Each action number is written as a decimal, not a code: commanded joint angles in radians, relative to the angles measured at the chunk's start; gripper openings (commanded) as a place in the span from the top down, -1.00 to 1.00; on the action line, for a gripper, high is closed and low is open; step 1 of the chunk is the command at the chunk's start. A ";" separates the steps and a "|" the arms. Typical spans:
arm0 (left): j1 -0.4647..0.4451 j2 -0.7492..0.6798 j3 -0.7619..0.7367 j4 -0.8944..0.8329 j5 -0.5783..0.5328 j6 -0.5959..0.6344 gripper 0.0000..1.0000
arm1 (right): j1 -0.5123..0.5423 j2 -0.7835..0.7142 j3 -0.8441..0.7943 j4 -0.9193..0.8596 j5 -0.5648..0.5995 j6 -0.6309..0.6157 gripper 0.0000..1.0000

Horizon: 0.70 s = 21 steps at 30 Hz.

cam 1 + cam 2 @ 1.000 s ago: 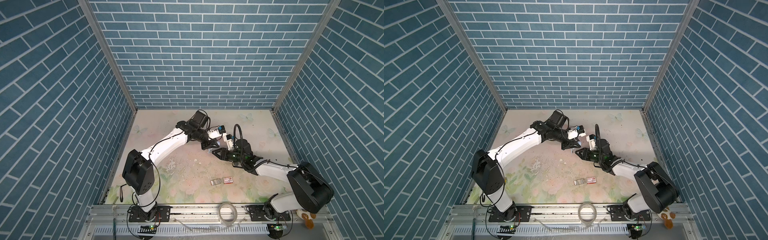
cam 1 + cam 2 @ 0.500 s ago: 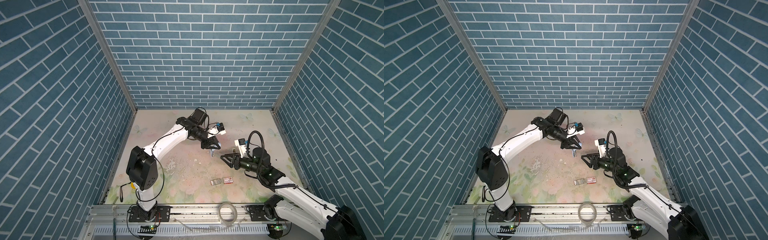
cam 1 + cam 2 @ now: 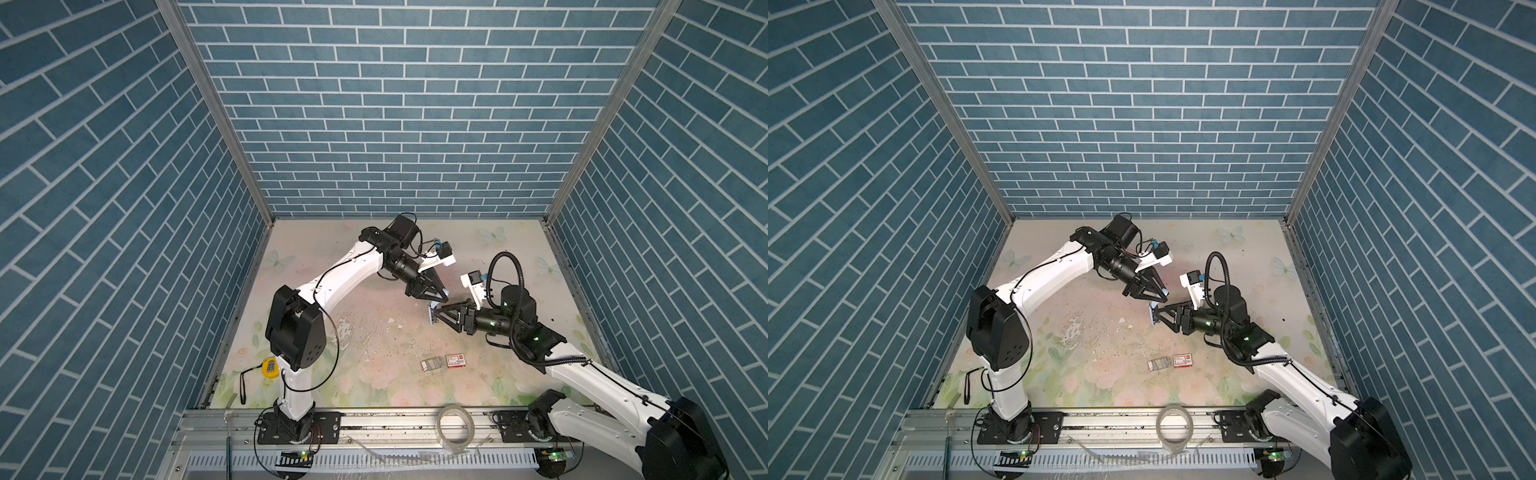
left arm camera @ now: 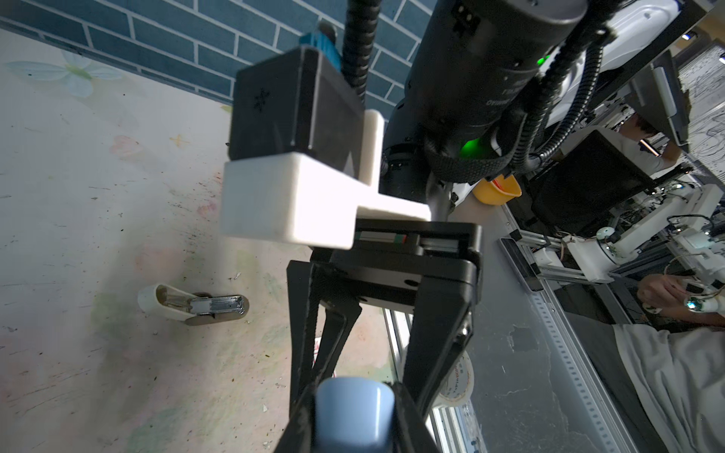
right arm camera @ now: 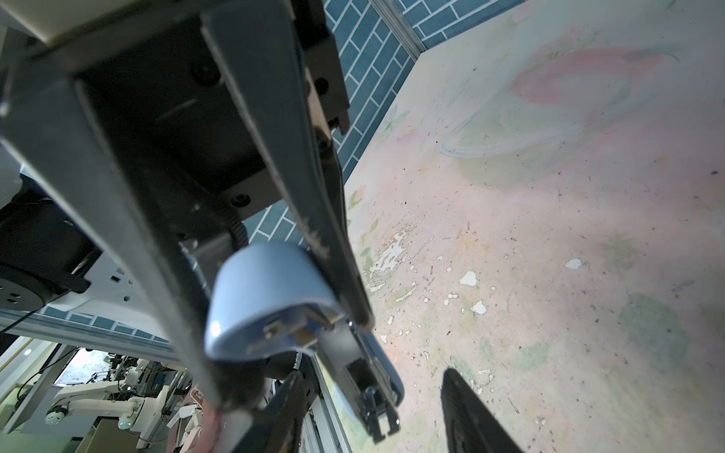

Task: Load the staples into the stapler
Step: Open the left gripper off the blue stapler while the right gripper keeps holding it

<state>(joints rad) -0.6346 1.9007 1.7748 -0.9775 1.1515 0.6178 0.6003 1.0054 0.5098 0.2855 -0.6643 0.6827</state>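
Note:
I will release the light blue stapler, still held above the table's middle, from my left gripper between the fingers of my right gripper [image 3: 453, 312] [image 4: 357, 396].
In both top views my left gripper [image 3: 437, 297] [image 3: 1163, 296] is shut on a light blue stapler [image 3: 432, 312] [image 3: 1153, 311] and holds it above the middle of the table. The left wrist view has the blue cover [image 4: 353, 408] pinched between its jaws. From the right wrist view the stapler [image 5: 270, 302] hangs open, its dark metal magazine [image 5: 365, 384] pointing down. My right gripper [image 3: 437, 321] [image 5: 376, 419] is open, one finger on each side of that magazine without touching it. The staples [image 3: 431, 365] [image 3: 1158, 365] lie on the table, nearer the front.
A small white-and-red box [image 3: 455, 360] lies beside the staples. A white stapler [image 4: 192, 306] lies open on the table. A yellow tape measure [image 3: 270, 368] sits front left. A tape roll [image 3: 455, 428] rests on the front rail. Brick walls enclose three sides.
My right arm drew back to the right, then returned to the blue stapler, and its jaws have widened. The left gripper has kept its hold and shifted slightly right.

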 commanded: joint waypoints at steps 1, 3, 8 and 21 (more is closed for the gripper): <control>0.005 0.039 0.032 -0.047 0.070 0.001 0.95 | 0.004 0.022 0.030 0.086 -0.037 0.002 -0.14; 0.006 0.046 0.038 -0.049 0.074 -0.004 0.95 | 0.007 0.031 0.031 0.113 -0.043 0.015 -0.14; 0.005 0.046 0.042 -0.041 0.077 -0.012 0.95 | 0.015 0.042 0.019 0.149 -0.037 0.032 -0.11; 0.003 0.044 0.027 0.008 0.123 -0.065 0.95 | 0.016 0.091 0.025 0.195 0.002 0.043 0.19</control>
<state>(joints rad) -0.6304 1.9438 1.7966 -0.9684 1.2236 0.5686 0.6159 1.0859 0.5125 0.4435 -0.6811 0.7101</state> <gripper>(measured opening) 0.294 0.415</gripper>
